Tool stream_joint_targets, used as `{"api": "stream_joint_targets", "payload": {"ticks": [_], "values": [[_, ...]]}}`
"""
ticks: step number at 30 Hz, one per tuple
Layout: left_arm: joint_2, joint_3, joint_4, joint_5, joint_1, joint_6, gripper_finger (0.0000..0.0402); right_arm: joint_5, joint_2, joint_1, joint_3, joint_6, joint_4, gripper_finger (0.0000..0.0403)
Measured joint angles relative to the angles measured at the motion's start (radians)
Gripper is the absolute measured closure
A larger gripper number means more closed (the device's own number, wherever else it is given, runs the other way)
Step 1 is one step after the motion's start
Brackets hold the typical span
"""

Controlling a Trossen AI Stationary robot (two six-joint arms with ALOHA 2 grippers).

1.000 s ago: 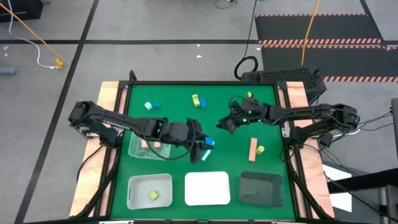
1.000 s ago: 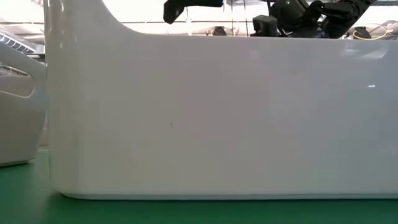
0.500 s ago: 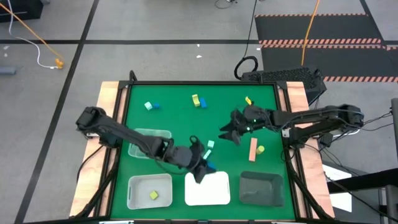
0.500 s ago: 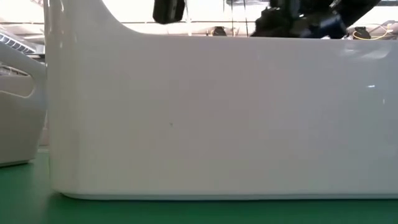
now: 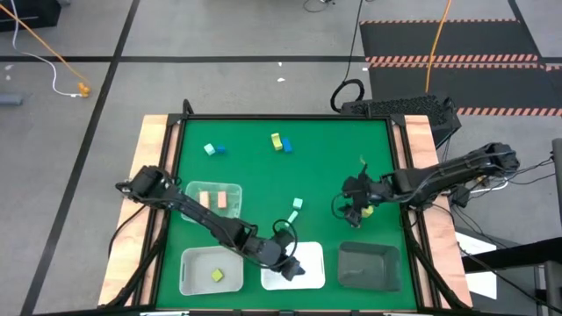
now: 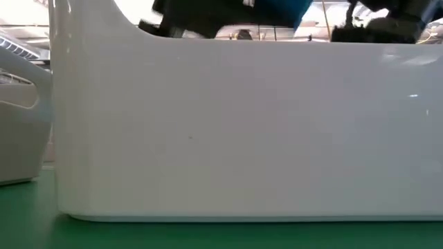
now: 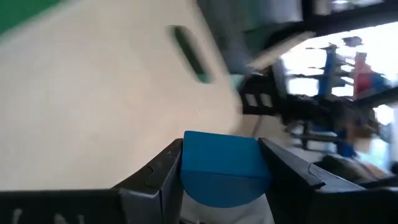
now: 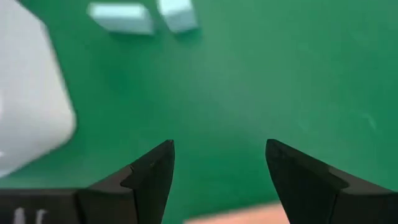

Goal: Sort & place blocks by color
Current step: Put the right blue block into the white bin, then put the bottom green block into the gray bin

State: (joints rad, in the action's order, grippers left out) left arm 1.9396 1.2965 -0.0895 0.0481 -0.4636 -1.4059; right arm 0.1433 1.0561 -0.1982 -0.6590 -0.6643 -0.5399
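The yellow-green block (image 5: 368, 211) lies next to the pink block, just past the dark tray. My right gripper needs to close on its round side.
My left gripper (image 5: 288, 262) reaches over the white middle tray (image 5: 307, 274) at the near edge, shut on a blue block (image 7: 221, 165). That block also shows above the tray's wall in the low view (image 6: 277, 10). My right gripper (image 5: 349, 211) stands open over the green mat near the right side, beside a yellow-green block (image 5: 367, 211), with nothing between its fingers (image 8: 155, 168). Loose blocks lie on the mat: mint (image 5: 296, 205), mint and blue (image 5: 213, 149), yellow-green and blue (image 5: 280, 141). Pink blocks (image 5: 215, 200) lie in the clear tray. My left gripper pinches the blue block by two opposite sides (image 7: 186, 168) between its two fingers. The fingers slant downward, coming from the table's far left. The block is lifted clear, above the white tray's floor.
A grey tray (image 5: 195, 260) at the near left holds a yellow-green block (image 5: 217, 276). A dark tray (image 5: 369, 263) stands at the near right. The middle tray's wall (image 6: 228, 131) fills the low view. Wooden rails edge the mat at left and right.
My left gripper has carried the blue block from mid-table toward the near edge and down, over the white tray, rolling its wrist as it went. My right gripper has moved toward the right and near edges, over the pink bar, which it now hides, and has tipped further down.
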Motion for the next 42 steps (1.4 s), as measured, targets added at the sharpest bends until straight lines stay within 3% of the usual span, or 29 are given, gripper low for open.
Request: {"api": "stream_joint_targets", "payload": {"ticks": [7, 14, 19, 25, 34, 42], "values": [[0.014, 0.001, -0.053, 0.003, 0.027, -0.035, 0.0229, 0.067, -0.003, -0.042, -0.001, -0.068, -0.161, 0.0161], [0.009, 0.001, -0.055, -0.035, 0.039, -0.035, 0.0094, 0.071, -0.003, -0.042, -0.001, -0.069, -0.161, 0.0161], [0.009, 0.001, -0.121, -0.103, 0.057, -0.037, 0.0042, 0.064, -0.013, -0.042, -0.016, -0.068, -0.19, 0.0161], [0.009, 0.001, -0.255, -0.147, 0.085, -0.012, 0.004, 0.062, -0.027, -0.042, -0.128, -0.068, -0.35, 0.0161], [0.008, 0.001, -0.384, -0.18, 0.148, 0.109, 0.0063, -0.013, -0.024, -0.041, -0.157, -0.286, -0.643, 0.0161], [0.008, 0.001, -0.389, -0.237, 0.201, 0.149, 0.0065, -0.044, -0.023, -0.046, -0.095, -0.391, -0.547, 0.0161]]}}
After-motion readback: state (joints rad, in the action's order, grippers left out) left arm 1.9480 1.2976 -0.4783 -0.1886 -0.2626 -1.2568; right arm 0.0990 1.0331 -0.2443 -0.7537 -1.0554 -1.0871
